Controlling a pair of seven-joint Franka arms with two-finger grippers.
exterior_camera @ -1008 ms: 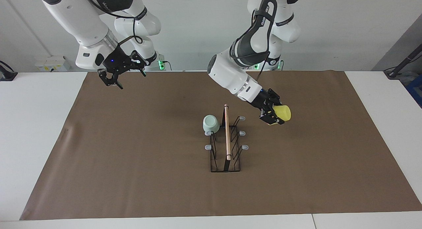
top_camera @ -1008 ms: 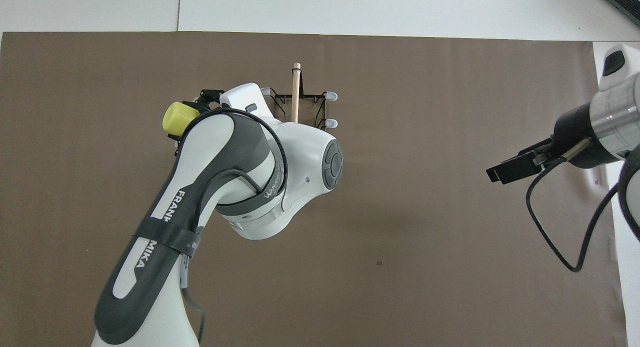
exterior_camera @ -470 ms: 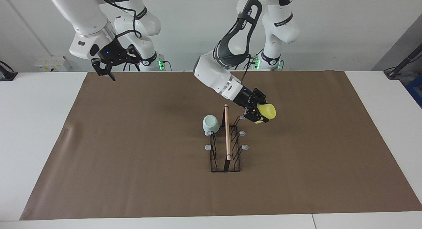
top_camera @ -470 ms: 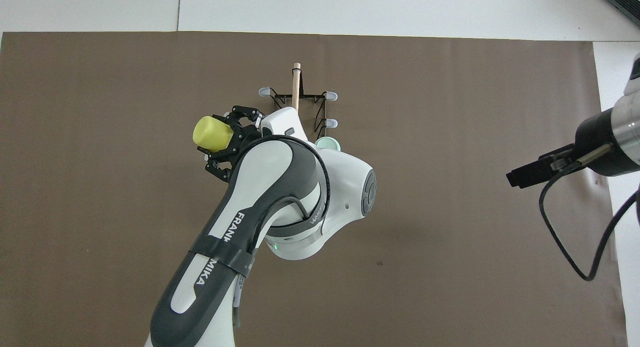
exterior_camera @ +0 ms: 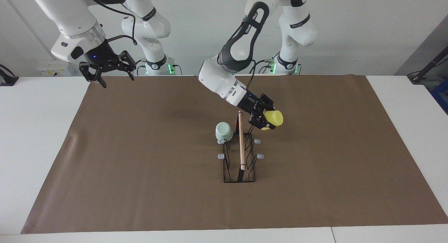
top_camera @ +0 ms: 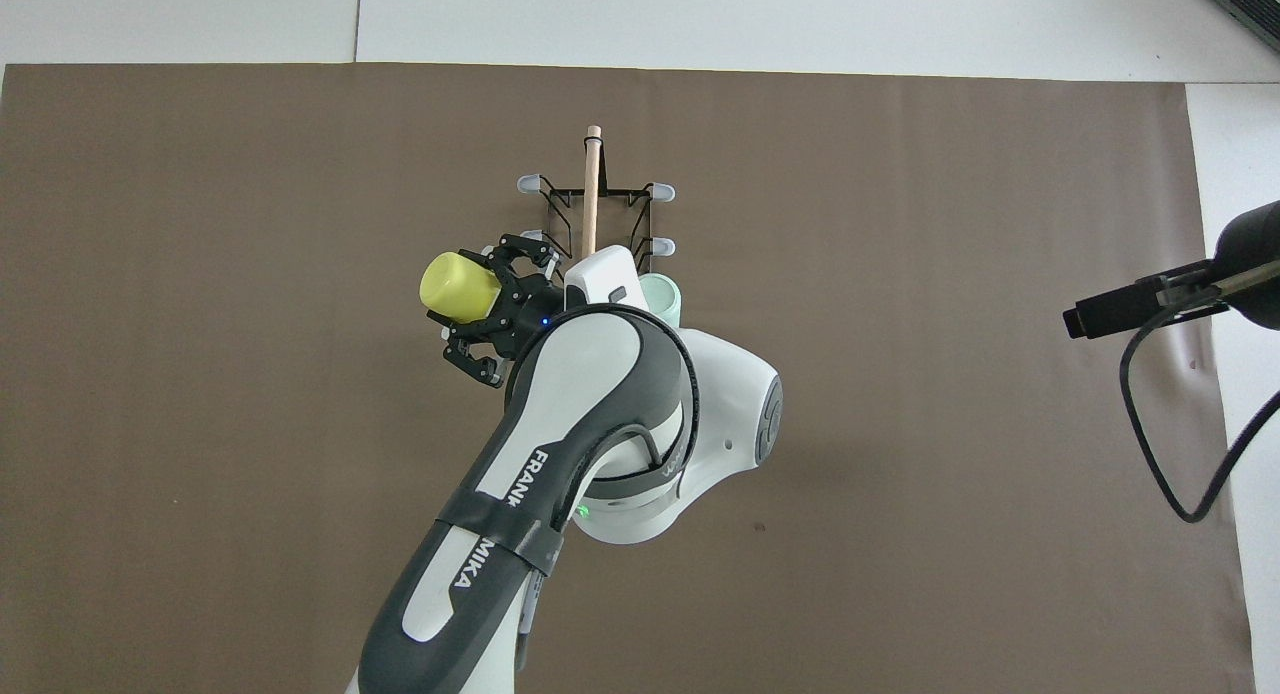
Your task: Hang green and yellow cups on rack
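My left gripper needs to let go of the yellow cup on the rack peg [top_camera: 539, 310] opposite the mint green cup.
The black wire rack [exterior_camera: 239, 166] with its wooden rod [exterior_camera: 240, 141] stands mid-mat; it also shows in the overhead view [top_camera: 600, 199]. The mint green cup [exterior_camera: 224, 131] hangs on the prong nearest the robots on the right arm's side, and is partly seen in the overhead view [top_camera: 662, 294]. My left gripper [exterior_camera: 266, 122] is shut on the yellow cup [exterior_camera: 273, 118], held on its side with its mouth toward the rack, at the nearest prong on the left arm's side. That prong is hidden. From overhead the left gripper [top_camera: 488, 296] grips the yellow cup [top_camera: 458, 287]. My right gripper [exterior_camera: 117, 76] is open, raised over the mat's corner.
A brown mat [exterior_camera: 140, 187] covers most of the white table [exterior_camera: 35, 148]. The left arm's elbow [top_camera: 640, 444] hides the rack's end nearest the robots from overhead. The right gripper [top_camera: 1090, 316] shows at the mat's edge toward the right arm's end.
The left gripper has carried the yellow cup in toward the rack, up to its nearest prong. The right gripper has drawn back and up toward its end of the table.
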